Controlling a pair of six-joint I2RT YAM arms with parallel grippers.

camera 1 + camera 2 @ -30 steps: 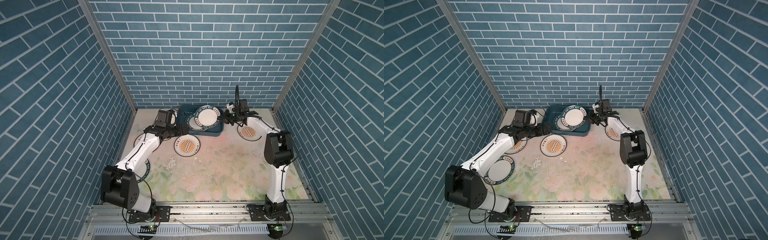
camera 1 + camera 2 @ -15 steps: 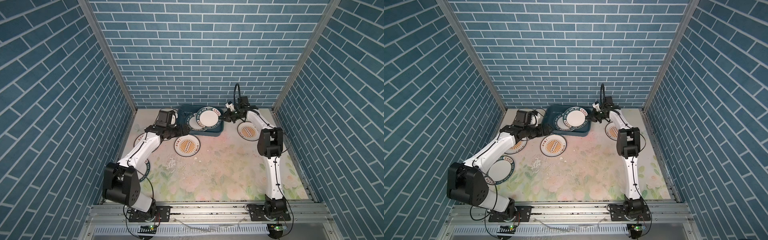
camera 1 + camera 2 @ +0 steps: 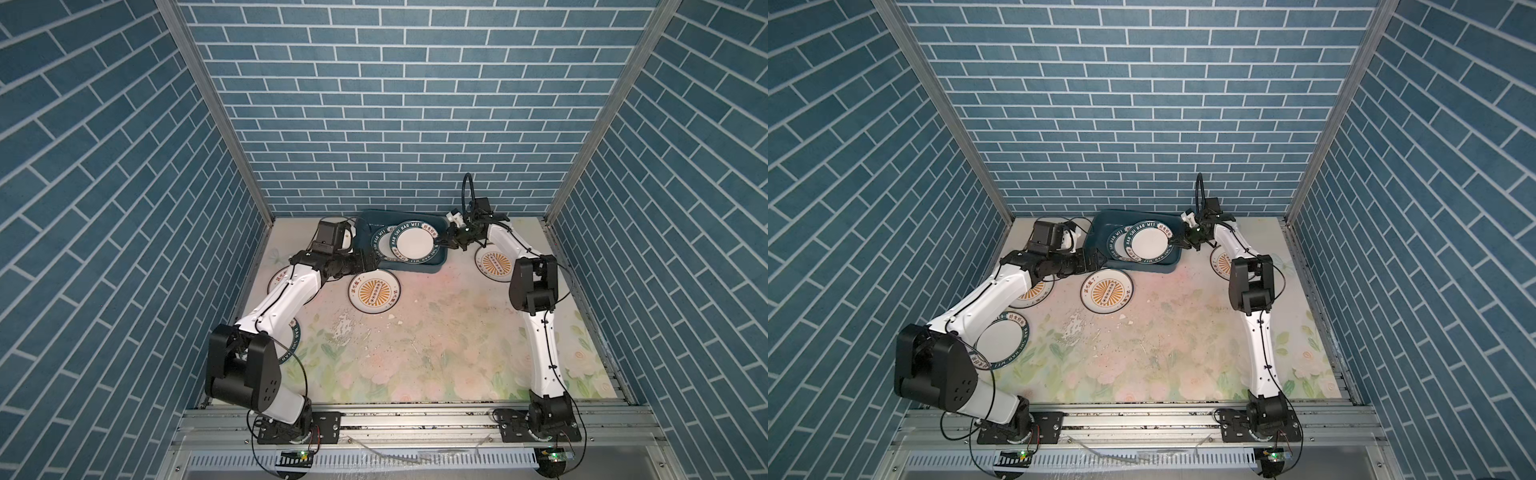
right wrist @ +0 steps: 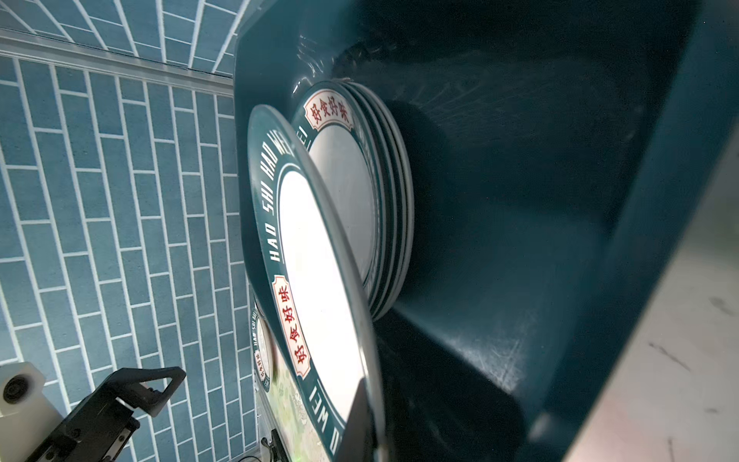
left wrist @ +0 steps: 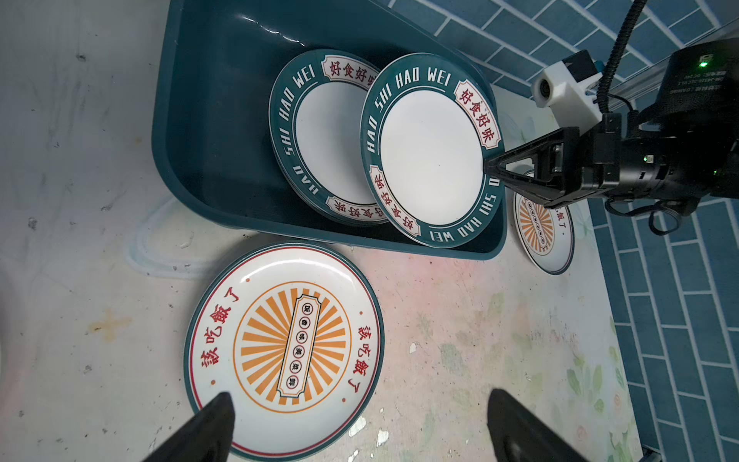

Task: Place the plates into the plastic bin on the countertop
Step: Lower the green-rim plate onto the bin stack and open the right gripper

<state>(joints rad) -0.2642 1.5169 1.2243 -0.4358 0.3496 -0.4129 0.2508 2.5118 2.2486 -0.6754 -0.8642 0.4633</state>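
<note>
My right gripper is to let go of its green-rimmed plate on top of the plate stack [image 3: 397,244] [image 4: 342,196] inside the plastic bin.
The dark teal plastic bin [image 3: 415,268] [image 3: 1144,266] stands at the back of the floral countertop [image 3: 436,332]. A stack of green-rimmed plates [image 5: 328,140] [image 4: 352,192] lies in it. My right gripper [image 3: 442,241] [image 3: 1177,243] [image 5: 490,166] [image 4: 366,420] is shut on the rim of another green-rimmed plate [image 3: 413,245] [image 5: 430,148] [image 4: 316,280]. That plate hangs tilted over the bin's right half, partly over the stack. My left gripper [image 3: 372,262] [image 5: 356,416] is open and empty above the near edge of a sunburst plate [image 3: 375,293] [image 5: 286,348].
More plates lie on the countertop: a sunburst plate [image 3: 494,262] right of the bin under the right arm, another [image 3: 1034,291] partly under the left arm, and a green-rimmed plate [image 3: 1000,340] near the left wall. Brick walls close three sides.
The right arm's elbow has swung a little leftward, and the held plate sits slightly lower over the bin. The left arm has barely moved.
</note>
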